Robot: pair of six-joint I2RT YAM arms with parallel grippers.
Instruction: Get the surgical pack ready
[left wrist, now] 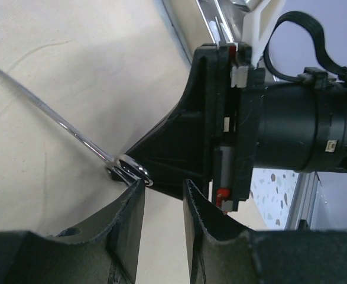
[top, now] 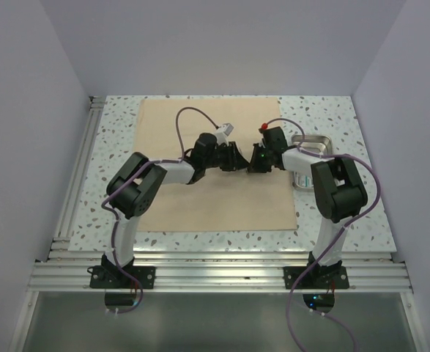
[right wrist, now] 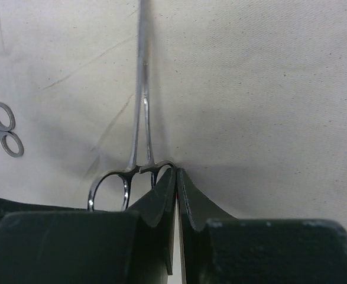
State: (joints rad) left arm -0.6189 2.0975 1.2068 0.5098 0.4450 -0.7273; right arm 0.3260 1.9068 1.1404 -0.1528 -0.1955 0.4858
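The forceps are held by one ring handle at their end in my right gripper, so my left gripper needs to hold them there before my right gripper grips farther up [right wrist: 141, 100].
The tan cloth sheet [top: 200, 205] lies flat on the table. Both grippers meet over its middle. My right gripper [right wrist: 177, 170] [top: 257, 160] is shut on one ring handle of the steel forceps [right wrist: 142, 106], whose shaft runs away from it just above the cloth. My left gripper [left wrist: 164, 183] [top: 234, 156] faces it with its jaws apart and nothing between them. The forceps' ring [left wrist: 129, 167] sits just off its left fingertip. The ring handles of the small scissors [right wrist: 5, 137] lie on the cloth to the side. The steel tray [top: 313, 141] stands off the cloth's right edge, partly hidden by the right arm.
The speckled table [top: 112, 132] surrounds the cloth. Aluminium rails [top: 75, 183] run along its left side and near edge. Grey walls close in at the back and on both sides. The right arm's elbow [top: 335, 187] rises beside the tray.
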